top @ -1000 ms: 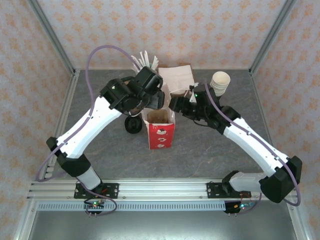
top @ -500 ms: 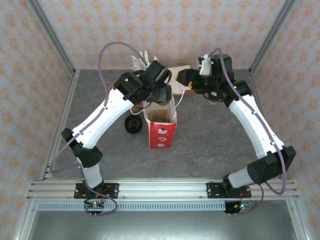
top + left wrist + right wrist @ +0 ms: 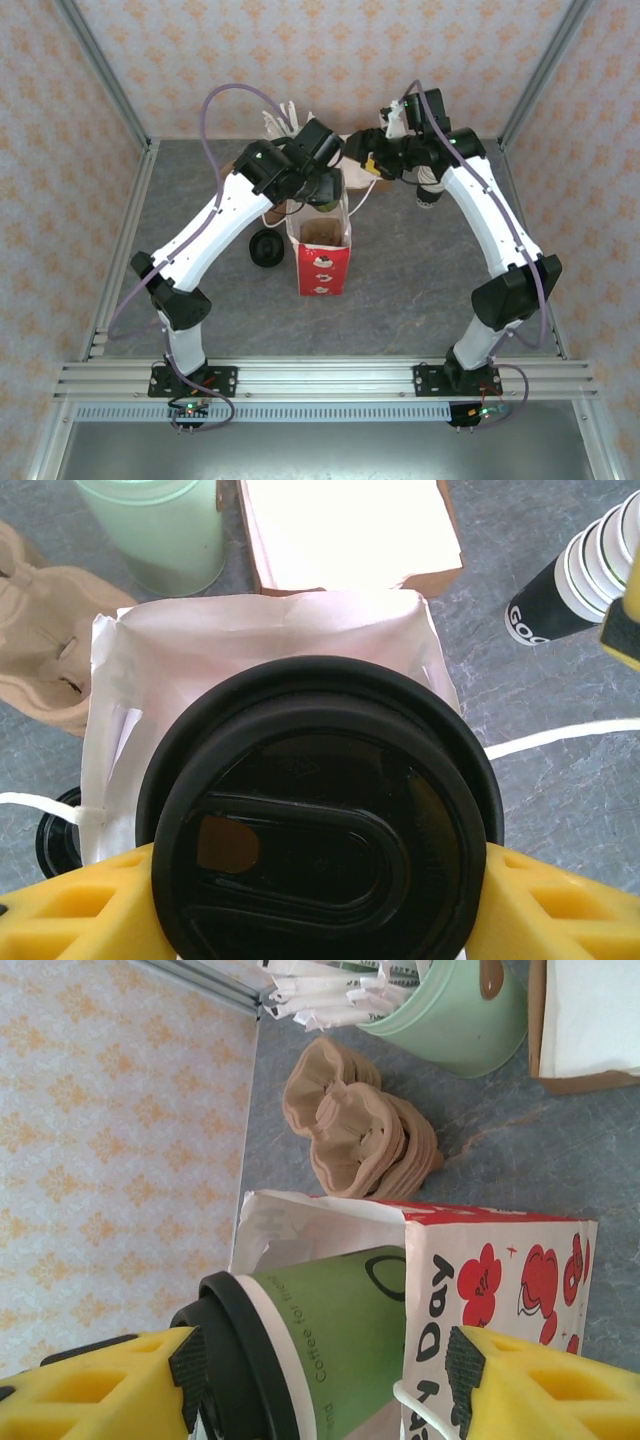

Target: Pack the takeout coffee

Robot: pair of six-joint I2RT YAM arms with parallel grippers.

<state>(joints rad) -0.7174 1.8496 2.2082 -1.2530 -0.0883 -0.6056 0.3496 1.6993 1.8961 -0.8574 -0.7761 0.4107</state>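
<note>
My right gripper should take the bag's rim (image 3: 405,1216) and steady it first, as the green cup is hanging tilted in the bag's opening and the bag is standing unheld.
The takeout coffee (image 3: 320,820) is a green paper cup (image 3: 340,1330) with a black lid, and my left gripper (image 3: 320,900) is shut on it just under the lid. The cup hangs tilted over the open mouth of the red-and-white bag (image 3: 322,262), its bottom dipping past the white rim (image 3: 270,630). Behind and to the right of the bag, my right gripper (image 3: 368,165) is part open. The bag's white cord handle (image 3: 405,1400) runs by its right finger. In the right wrist view the cup and the printed bag wall (image 3: 500,1270) lie between that gripper's (image 3: 325,1375) fingers.
Behind the bag stand a mint-green tin (image 3: 450,1010) of sachets, brown pulp cup carriers (image 3: 360,1140) and a cardboard box (image 3: 350,530) of napkins. A stack of paper cups (image 3: 590,560) is at the back right. A loose black lid (image 3: 266,248) lies left of the bag.
My right arm has swung from the bag's right side up to behind it, drawing the cord handle out. My left gripper has carried the cup rightward over the bag's mouth.
</note>
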